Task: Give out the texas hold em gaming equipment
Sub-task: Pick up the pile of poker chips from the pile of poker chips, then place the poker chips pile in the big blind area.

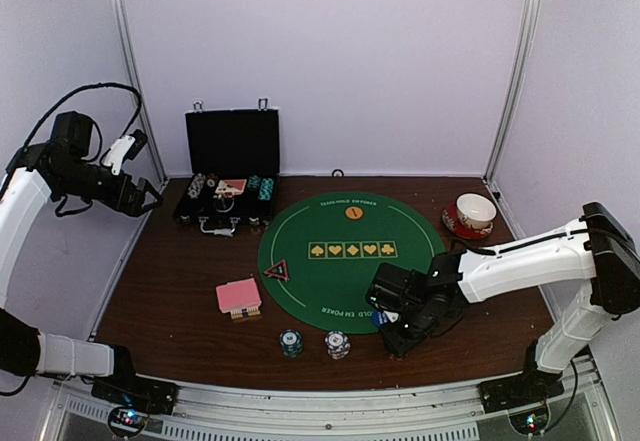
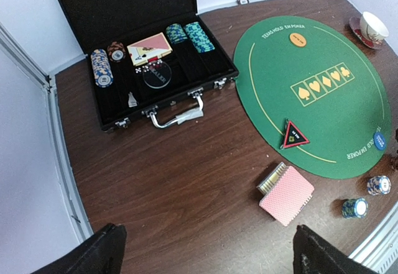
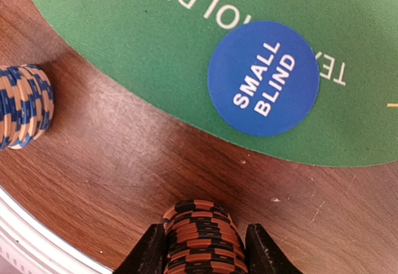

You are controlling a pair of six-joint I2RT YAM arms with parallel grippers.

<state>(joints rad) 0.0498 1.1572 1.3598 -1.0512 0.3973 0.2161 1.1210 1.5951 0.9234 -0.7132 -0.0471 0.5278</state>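
Observation:
Next, my right gripper lets go of the orange-and-black poker chips on the green mat (image 1: 371, 228) next to the orange disc. The chips are now just off the mat's near edge.
My right gripper (image 1: 397, 329) is shut on a stack of orange-and-black poker chips (image 3: 200, 237), held low over the wood just off the green mat's near edge. The blue "small blind" disc (image 3: 263, 78) lies on the mat just ahead of it. A blue-white chip stack (image 1: 337, 344) and a teal chip stack (image 1: 291, 342) stand on the wood to its left. The pink-backed card deck (image 1: 238, 297), red-edged triangle (image 1: 277, 271) and orange disc (image 1: 353, 213) lie still. My left gripper (image 1: 150, 196) is open and empty, raised at the far left.
The black hinged case (image 2: 124, 13) lies open at the back left with several chip stacks and cards inside. The round green mat (image 1: 340, 281) covers the middle. A red-and-white bowl (image 1: 475, 211) stands at the back right. The table's metal front rim is close behind the right gripper.

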